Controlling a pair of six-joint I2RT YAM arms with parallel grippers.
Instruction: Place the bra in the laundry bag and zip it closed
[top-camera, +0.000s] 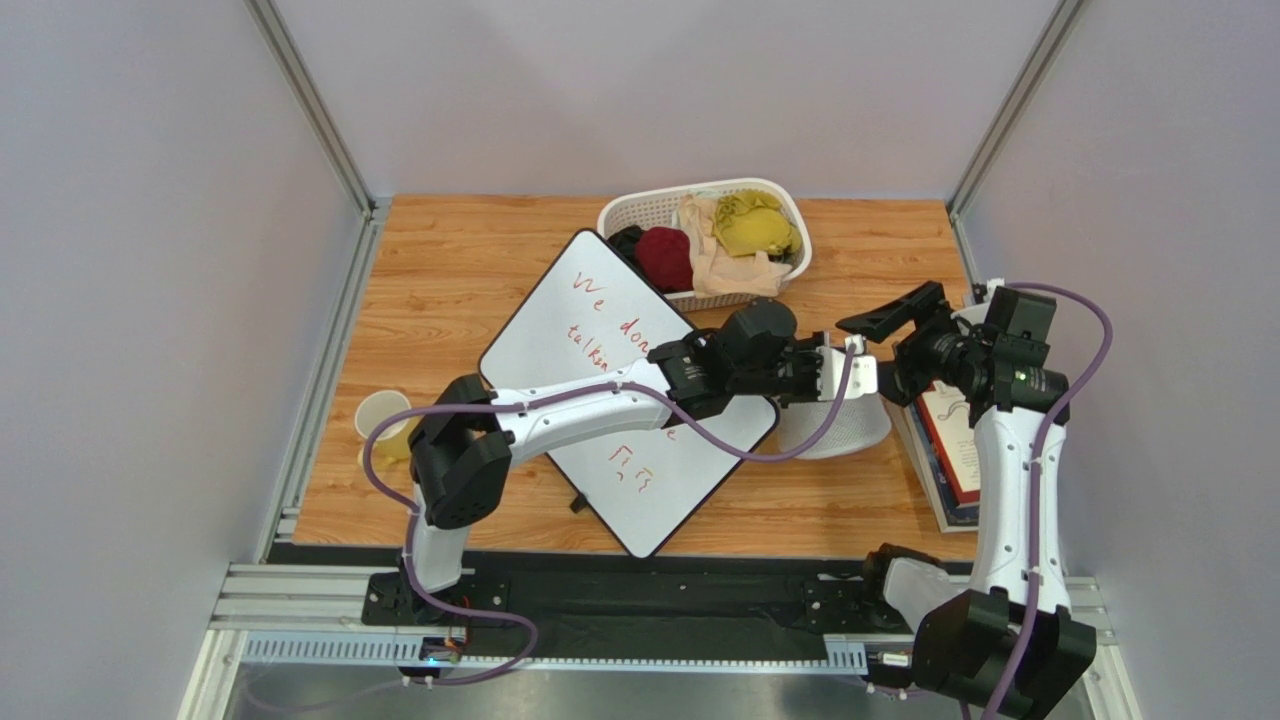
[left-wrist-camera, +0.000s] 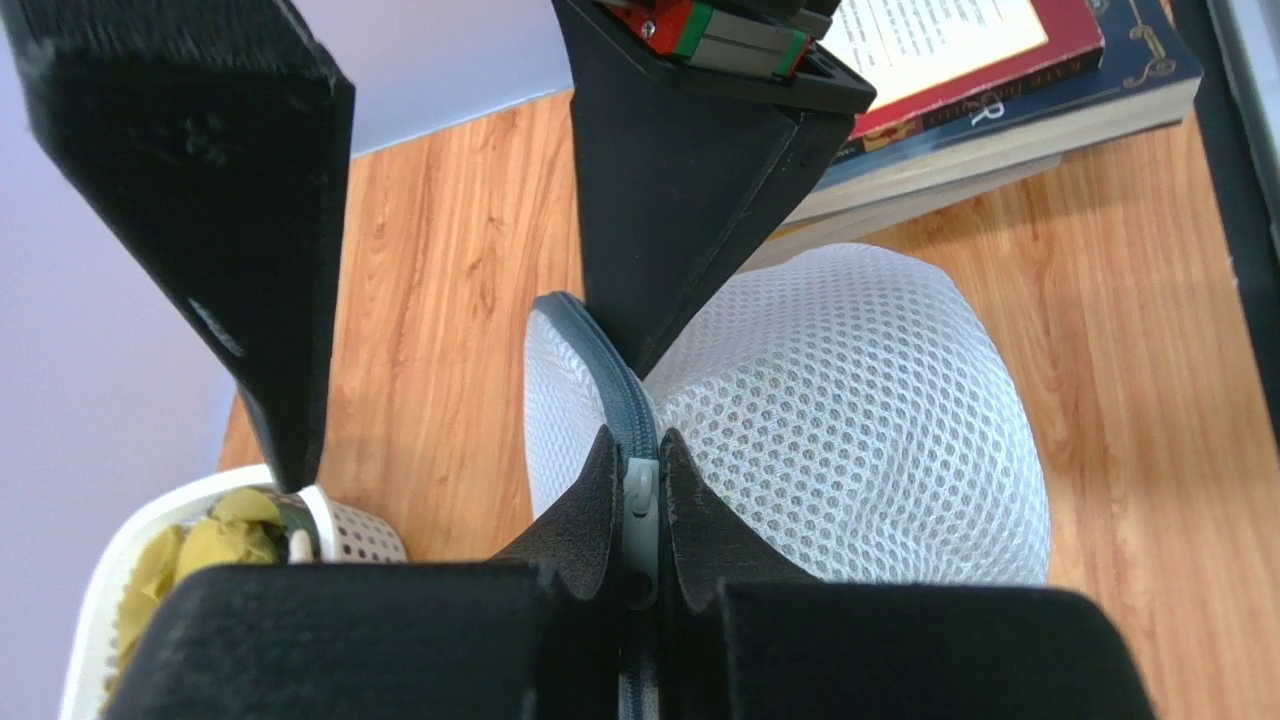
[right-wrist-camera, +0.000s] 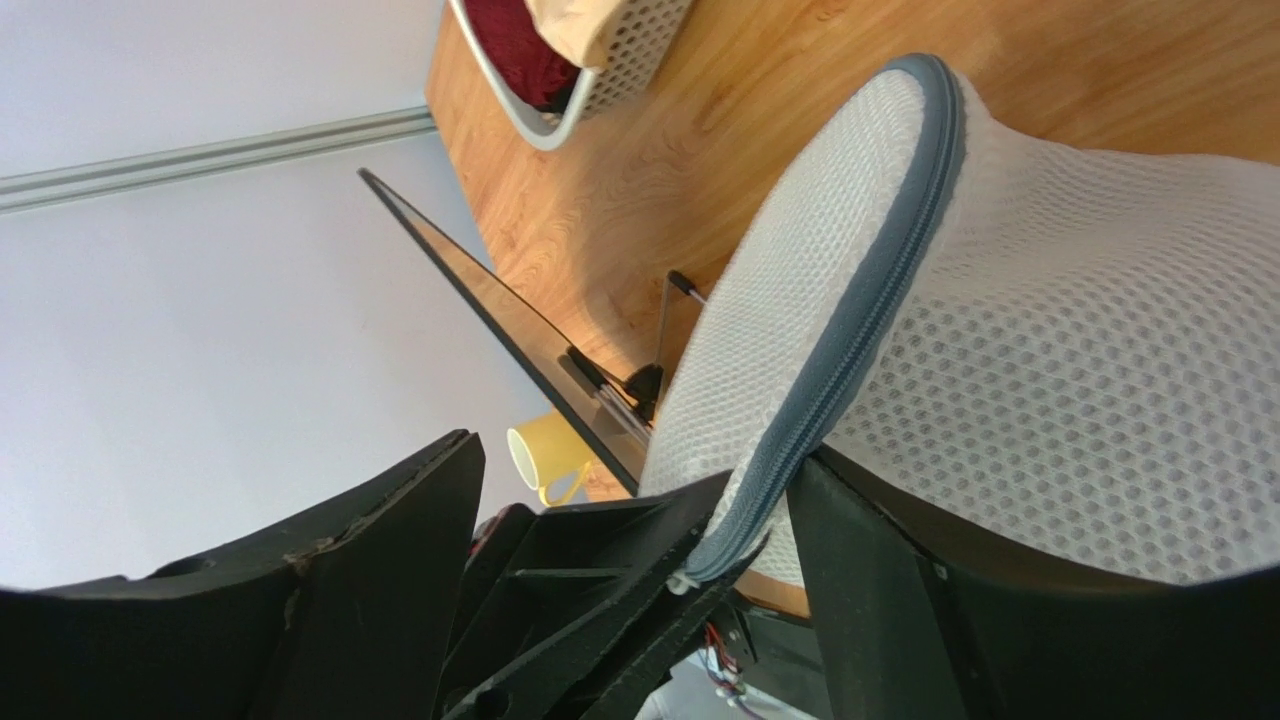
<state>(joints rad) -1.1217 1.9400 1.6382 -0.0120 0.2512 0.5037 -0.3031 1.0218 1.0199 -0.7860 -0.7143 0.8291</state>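
I will clamp the laundry bag's rim with my right gripper while my left gripper turns and takes the pull's tab (left-wrist-camera: 642, 489) again, because my left gripper pinches the zipper band along with the pull.
The laundry bag (top-camera: 849, 428), a white mesh dome with a grey zipper band (right-wrist-camera: 864, 315), hangs above the wooden table right of centre. In the left wrist view my left gripper (left-wrist-camera: 642, 503) is shut on the grey zipper pull (left-wrist-camera: 643, 518) at the bag's (left-wrist-camera: 857, 435) rim. From above, that gripper (top-camera: 836, 372) sits at the bag's far edge. My right gripper (top-camera: 879, 348) stands open, and its fingers (right-wrist-camera: 346, 600) straddle the left gripper's tips and the bag's (right-wrist-camera: 1052, 345) rim without gripping. The visible stretch of zipper is closed. The bra is hidden in every view.
A tilted whiteboard (top-camera: 601, 375) lies left of the bag, under the left arm. A white slotted basket (top-camera: 706, 240) with yellow and dark red clothes stands at the back. Stacked books (top-camera: 947, 443) lie just right of the bag. A yellow mug (top-camera: 383, 428) stands far left.
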